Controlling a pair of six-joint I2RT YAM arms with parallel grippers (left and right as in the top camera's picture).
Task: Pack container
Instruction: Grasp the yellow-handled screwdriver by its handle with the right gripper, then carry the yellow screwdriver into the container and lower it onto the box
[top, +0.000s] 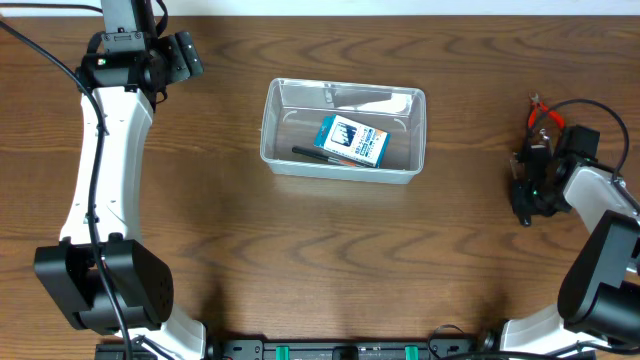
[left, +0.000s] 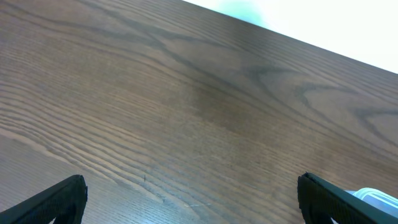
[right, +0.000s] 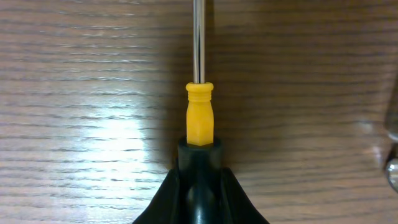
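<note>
The screwdriver will drop from my right gripper on top of the blue-and-white box (top: 358, 140) inside the clear container.
The clear container (top: 268, 120) stands at mid-table and holds a blue-and-white box (top: 352, 141) and a small black-handled tool with a clawed metal head (top: 315, 154). At the far right, low over the wood, my right gripper (top: 527, 192) is shut on a screwdriver. The right wrist view shows its jaws (right: 200, 168) closed round the black handle, with the screwdriver's (right: 199, 118) yellow collar and steel shaft sticking out ahead over the wood. My left gripper (top: 190, 52) hangs at the back left, open and holding nothing. In its wrist view (left: 193, 193) the fingers (left: 62, 199) stand wide apart over bare wood, and a container corner (left: 376, 198) peeks in.
Red-handled pliers (top: 541, 113) lie just behind the right gripper near the table's right edge. A shiny metal part (right: 392, 168) shows at the right edge of the right wrist view. The left arm's white link (top: 95, 170) runs down the table's left side.
</note>
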